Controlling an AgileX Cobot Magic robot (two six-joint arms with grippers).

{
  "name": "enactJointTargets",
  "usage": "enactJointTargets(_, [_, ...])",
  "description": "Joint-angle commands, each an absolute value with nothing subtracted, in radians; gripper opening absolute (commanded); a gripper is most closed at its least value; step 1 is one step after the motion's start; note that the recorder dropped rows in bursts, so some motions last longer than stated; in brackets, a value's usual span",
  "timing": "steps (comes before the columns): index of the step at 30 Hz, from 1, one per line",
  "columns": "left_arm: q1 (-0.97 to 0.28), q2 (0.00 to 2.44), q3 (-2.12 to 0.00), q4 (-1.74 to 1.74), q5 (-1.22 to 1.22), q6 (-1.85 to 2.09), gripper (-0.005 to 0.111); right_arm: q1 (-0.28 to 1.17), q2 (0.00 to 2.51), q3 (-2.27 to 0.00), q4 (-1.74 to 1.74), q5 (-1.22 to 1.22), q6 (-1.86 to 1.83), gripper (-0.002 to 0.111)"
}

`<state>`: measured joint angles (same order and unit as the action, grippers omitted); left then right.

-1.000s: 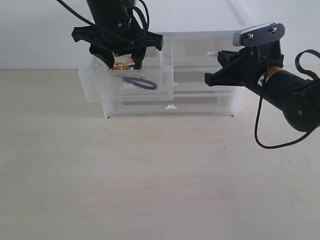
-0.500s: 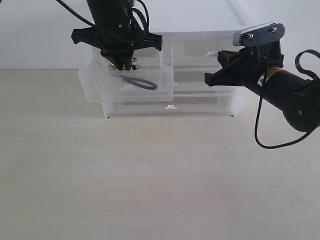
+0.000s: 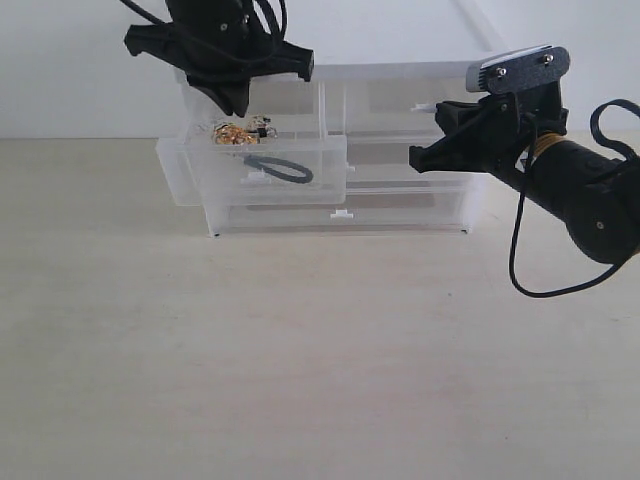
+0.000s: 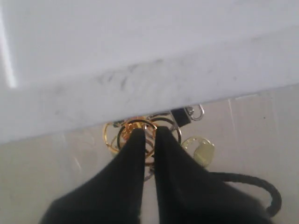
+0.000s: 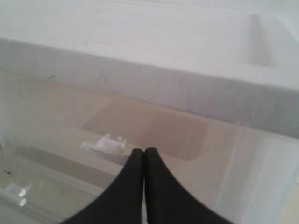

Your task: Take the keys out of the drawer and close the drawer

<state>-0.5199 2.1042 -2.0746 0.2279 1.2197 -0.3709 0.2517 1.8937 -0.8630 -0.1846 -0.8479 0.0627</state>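
My left gripper is closed too high over the gold rings; I will open it, reach deeper into the drawer and grasp the key bunch (image 3: 248,131) before lifting.
The drawer (image 3: 190,175), a translucent half-width one at the top left of the plastic unit (image 3: 400,205), stands pulled out. The keys (image 3: 235,132) lie inside it: gold rings (image 4: 112,136), a round charm (image 4: 201,150) and a black loop strap (image 3: 281,168) that trails to the right. Just above it, my left gripper (image 3: 238,112) is shut on nothing, over the gold rings, which show beyond its fingertips (image 4: 135,140). My right gripper (image 3: 416,160) is shut on nothing in front of the unit's right half.
The matching right-hand top drawer's white tab handle (image 5: 105,143) lies just ahead of my right gripper (image 5: 144,152). Two full-width drawers sit below, the lowest with a tab (image 3: 342,214). The unit stands at the back of a pale wooden table (image 3: 300,350), against a white wall.
My left gripper was open over the keys, shut without catching them and has risen a little. The right arm has not moved.
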Motion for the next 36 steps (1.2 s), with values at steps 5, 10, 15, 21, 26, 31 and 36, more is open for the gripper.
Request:
enactJointTargets(5, [-0.517, 2.071, -2.077, 0.185, 1.221, -0.31, 0.024, 0.239, 1.897, -0.889, -0.11, -0.919, 0.069, 0.0])
enactJointTargets(10, [-0.517, 2.087, -2.077, 0.164, 1.221, -0.346, 0.066, 0.239, 1.897, -0.889, -0.11, -0.919, 0.069, 0.0])
enactJointTargets(15, [-0.517, 2.142, -2.077, 0.166, 1.221, -0.348, 0.066, 0.239, 1.897, -0.889, -0.11, -0.923, 0.069, 0.0])
enactJointTargets(21, [-0.517, 2.181, -2.077, 0.225, 1.221, -0.395, 0.066, 0.239, 1.897, -0.889, -0.11, -0.923, 0.069, 0.0])
enactJointTargets(26, [-0.517, 2.229, -2.077, 0.143, 1.221, -0.395, 0.053, 0.239, 1.897, -0.889, -0.092, -0.934, 0.069, 0.0])
enactJointTargets(31, [-0.517, 2.241, -2.077, 0.139, 1.221, -0.395, 0.019, 0.239, 1.897, -0.889, -0.091, -0.934, 0.069, 0.0])
enactJointTargets(36, [-0.517, 2.232, -2.077, 0.172, 1.221, -0.393, 0.004, 0.239, 1.897, -0.889, -0.091, -0.934, 0.069, 0.0])
